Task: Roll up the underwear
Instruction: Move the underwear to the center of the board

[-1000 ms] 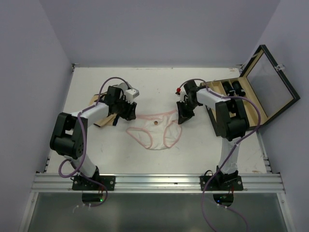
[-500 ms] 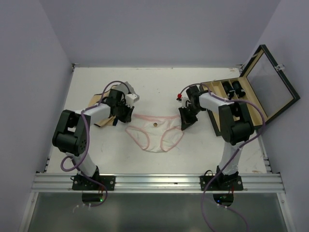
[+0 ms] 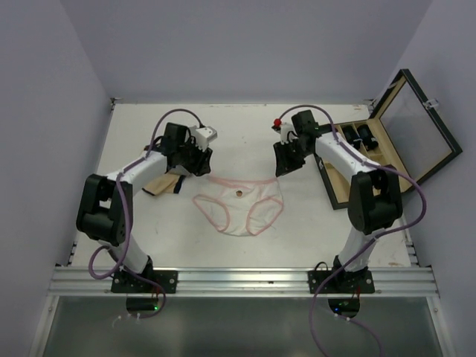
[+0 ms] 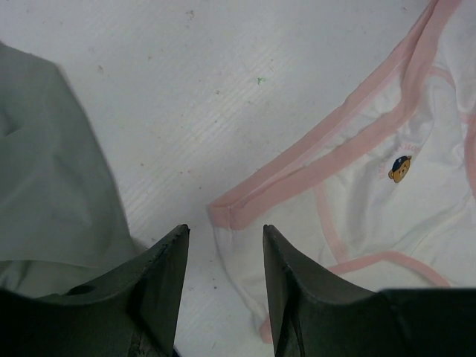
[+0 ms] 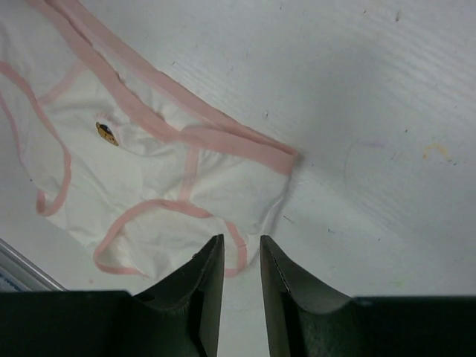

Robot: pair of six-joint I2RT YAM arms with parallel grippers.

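Note:
The waistband sags with its front and back edges gaping, so the robot's left gripper will pinch its corner [image 4: 224, 213] and pull it straight with the right gripper before rolling.
The underwear [image 3: 239, 204], white with pink trim, lies spread flat on the table between the two arms, waistband at the far side. My left gripper [image 3: 199, 162] hovers just beyond its left waistband corner, open and empty. In the left wrist view the corner of the underwear [image 4: 387, 193] lies below and between the fingers of the left gripper [image 4: 225, 234]. My right gripper [image 3: 284, 162] hovers beyond the right waistband corner. In the right wrist view the right gripper [image 5: 242, 249] has a narrow gap and holds nothing, above the underwear [image 5: 149, 178].
A grey cloth [image 4: 52, 186] lies left of the left gripper, over a tan cloth [image 3: 160, 184]. An open wooden case [image 3: 416, 149] with dark items stands at the right. Purple walls enclose the table.
Both grippers have let go of the waistband corners and moved up and away toward the back. The underwear now lies flatter and wider on the table.

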